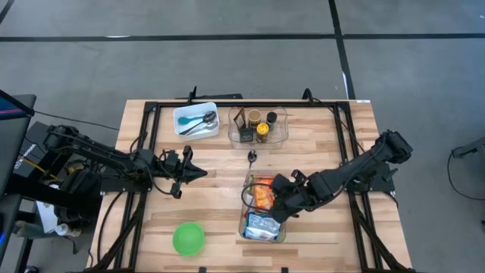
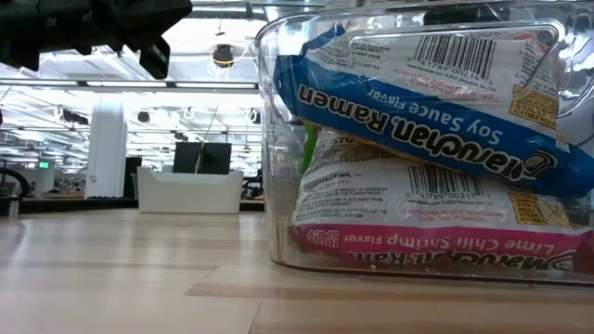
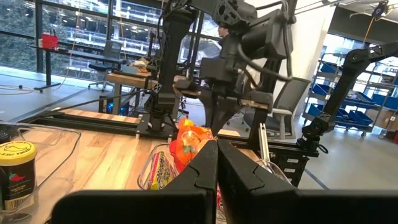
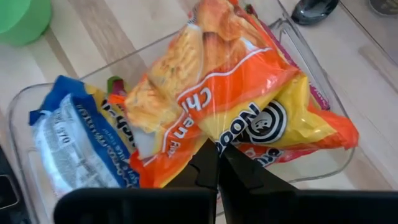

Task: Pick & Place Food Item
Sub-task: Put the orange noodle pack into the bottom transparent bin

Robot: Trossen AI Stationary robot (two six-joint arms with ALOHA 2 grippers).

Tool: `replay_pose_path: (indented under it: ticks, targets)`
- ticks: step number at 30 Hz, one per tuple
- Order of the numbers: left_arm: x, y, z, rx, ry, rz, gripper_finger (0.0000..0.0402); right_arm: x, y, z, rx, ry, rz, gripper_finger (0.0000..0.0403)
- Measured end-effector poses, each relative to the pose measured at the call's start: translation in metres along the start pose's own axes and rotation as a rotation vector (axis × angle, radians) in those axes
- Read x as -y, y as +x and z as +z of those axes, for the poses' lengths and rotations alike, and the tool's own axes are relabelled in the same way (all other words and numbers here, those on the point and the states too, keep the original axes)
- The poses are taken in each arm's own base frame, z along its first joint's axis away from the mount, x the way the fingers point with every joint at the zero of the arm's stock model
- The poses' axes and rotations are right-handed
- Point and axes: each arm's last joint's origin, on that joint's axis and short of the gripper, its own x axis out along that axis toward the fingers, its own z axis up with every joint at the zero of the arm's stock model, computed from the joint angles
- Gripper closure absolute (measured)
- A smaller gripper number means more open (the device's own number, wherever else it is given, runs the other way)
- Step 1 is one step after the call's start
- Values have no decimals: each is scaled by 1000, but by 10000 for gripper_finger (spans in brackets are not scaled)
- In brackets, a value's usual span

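My right gripper will open, grab the orange packet by its edge nearer the dark spoon [image 4: 278, 65] and straighten it, because the packet lies crooked across the clear bin.
A clear bin [image 1: 242, 214] at the table's near middle holds ramen packets, among them a blue one [image 1: 261, 226] and a pink one [image 2: 436, 232]. An orange noodle packet [image 4: 236, 87] sits above them, and my right gripper [image 4: 218, 152] is shut on it, reaching in from the table's right [image 1: 279, 203]. In the left wrist view the orange packet [image 3: 189, 140] shows below that gripper at the bin's top. My left gripper [image 1: 198, 173] waits shut and holding nothing at the table's left, pointing toward the bin. My right gripper pinches the orange packet by its edge [image 4: 214, 138] between its two fingers. They come slanting down from the table's right. The packet lies tilted over the other packets in the bin. Whether its far part rests on them cannot be told.
A green bowl [image 1: 189, 238] stands near the front edge, left of the bin. At the back are a white tray [image 1: 195, 120] with spoons and a clear container [image 1: 258, 125] of jars. A dark spoon [image 1: 252, 157] lies just beyond the bin.
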Motion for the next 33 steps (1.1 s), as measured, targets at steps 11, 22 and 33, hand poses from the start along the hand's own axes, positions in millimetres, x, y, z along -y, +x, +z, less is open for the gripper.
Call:
replay_pose_path:
  ticks: [11,22,33]
  targets:
    - [0,0,0,0,0,0,402,5,11,3,-25,30,16,403]
    - [0,0,0,0,0,0,402,6,12,5,-30,42,20,400]
    - [0,0,0,0,0,0,402,6,13,6,-28,9,18,300]
